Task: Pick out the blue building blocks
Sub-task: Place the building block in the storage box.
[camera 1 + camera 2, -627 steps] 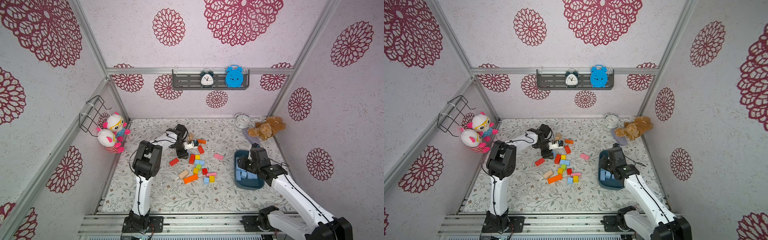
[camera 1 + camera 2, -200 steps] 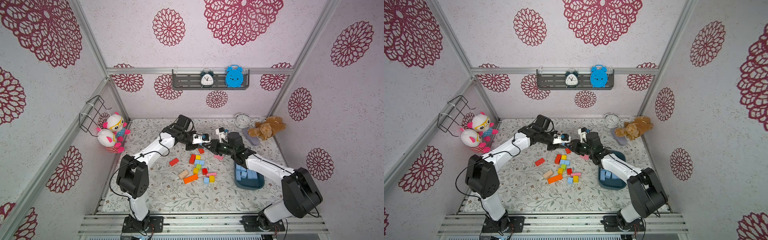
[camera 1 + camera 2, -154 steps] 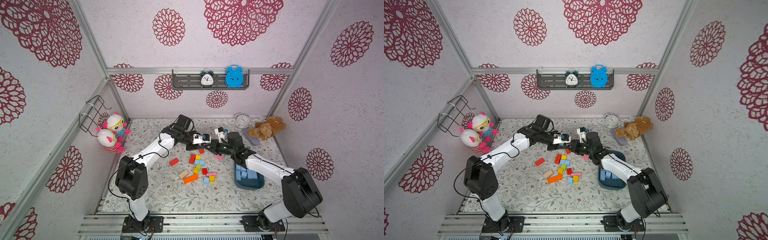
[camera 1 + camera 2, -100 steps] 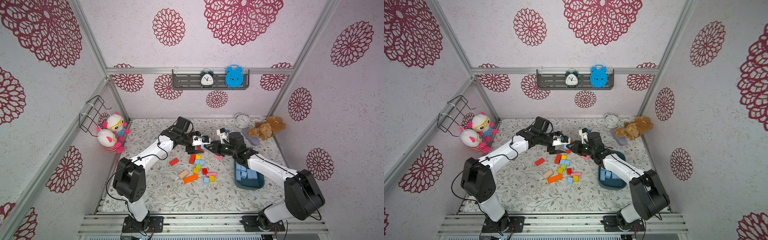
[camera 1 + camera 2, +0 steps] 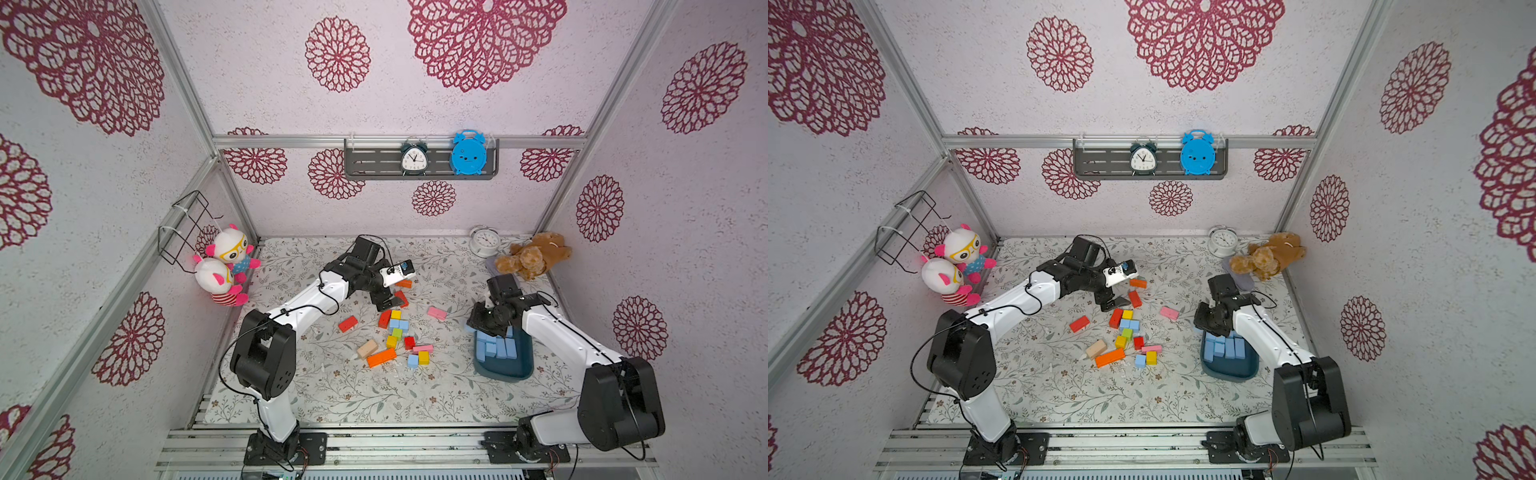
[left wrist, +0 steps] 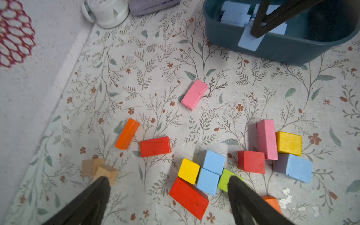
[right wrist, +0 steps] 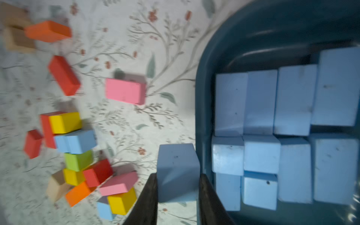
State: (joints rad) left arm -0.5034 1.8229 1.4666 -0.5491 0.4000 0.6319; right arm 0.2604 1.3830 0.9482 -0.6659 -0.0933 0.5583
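The robot's right gripper will set the blue block down on the bare front part of the tub's bottom [image 5: 517, 367], before the packed blue blocks.
Several blue building blocks [image 5: 496, 347] lie packed in the dark teal tub [image 5: 505, 373] at the right, as the right wrist view also shows: blocks [image 7: 272, 126], tub rim [image 7: 202, 97]. My right gripper [image 5: 482, 322] hangs over the tub's back-left rim, shut on one blue block [image 7: 177, 167]. Two blue cubes [image 5: 399, 324] sit side by side in the mixed pile, and a third [image 5: 412, 360] lies nearer the front. My left gripper [image 6: 167, 181] hovers open and empty above the pile's far end, over the red, yellow and blue [image 6: 208, 181] blocks.
Red [image 5: 348, 323], orange [image 5: 381, 357], pink [image 5: 436, 312], yellow, green and tan blocks are scattered mid-table. A white alarm clock [image 5: 484, 241] and a teddy bear [image 5: 532, 255] sit at the back right. Two plush dolls [image 5: 226, 266] hang on the left wall.
The two grippers met above the table's middle. The left one opened and drew back over the pile. The right arm swung back to the tub with the blue block.
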